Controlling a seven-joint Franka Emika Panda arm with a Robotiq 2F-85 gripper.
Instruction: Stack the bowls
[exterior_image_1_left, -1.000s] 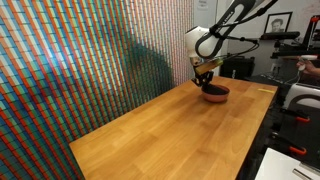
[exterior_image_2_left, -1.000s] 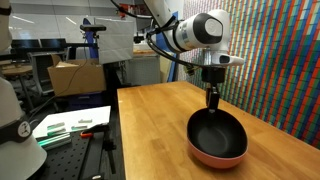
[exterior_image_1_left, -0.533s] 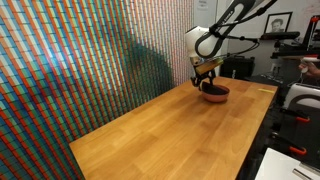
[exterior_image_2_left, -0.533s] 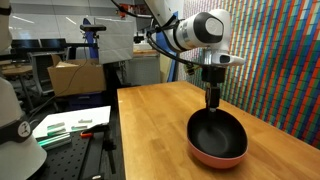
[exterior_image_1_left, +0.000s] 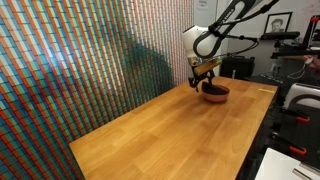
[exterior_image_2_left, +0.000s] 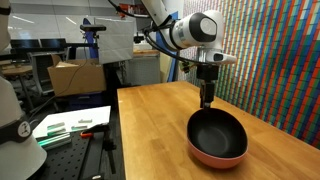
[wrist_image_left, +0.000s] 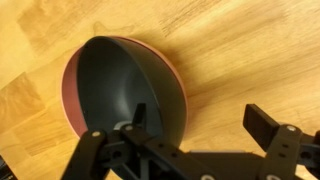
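My gripper will close and press down on the black bowl (exterior_image_2_left: 215, 110) with shut fingers to tip that bowl flatter before backing away, since it sits at a slant inside the pink bowl.
The glossy black bowl (exterior_image_2_left: 217, 133) sits nested inside the salmon pink bowl (exterior_image_2_left: 213, 158) on the wooden table (exterior_image_2_left: 150, 125). In the wrist view the black bowl (wrist_image_left: 120, 85) fills the pink bowl (wrist_image_left: 68, 95), of which only a thin rim shows. My gripper (wrist_image_left: 200, 118) hangs open just above the stack's edge, holding nothing. One finger (wrist_image_left: 140, 112) is over the black bowl's inside and the other finger (wrist_image_left: 264, 122) is over bare wood. In both exterior views the gripper (exterior_image_2_left: 206, 98) (exterior_image_1_left: 203, 77) stands a little above the stacked bowls (exterior_image_1_left: 214, 93).
A colourful patterned wall (exterior_image_1_left: 70, 70) runs along one side of the table (exterior_image_1_left: 170, 130). Past the opposite table edge are a bench with papers (exterior_image_2_left: 70, 125), a cardboard box (exterior_image_2_left: 75, 75) and other lab equipment (exterior_image_1_left: 295, 100).
The jaws have opened from around the black bowl's rim, letting it go. The gripper has lifted slightly off the stacked bowls, which stay put.
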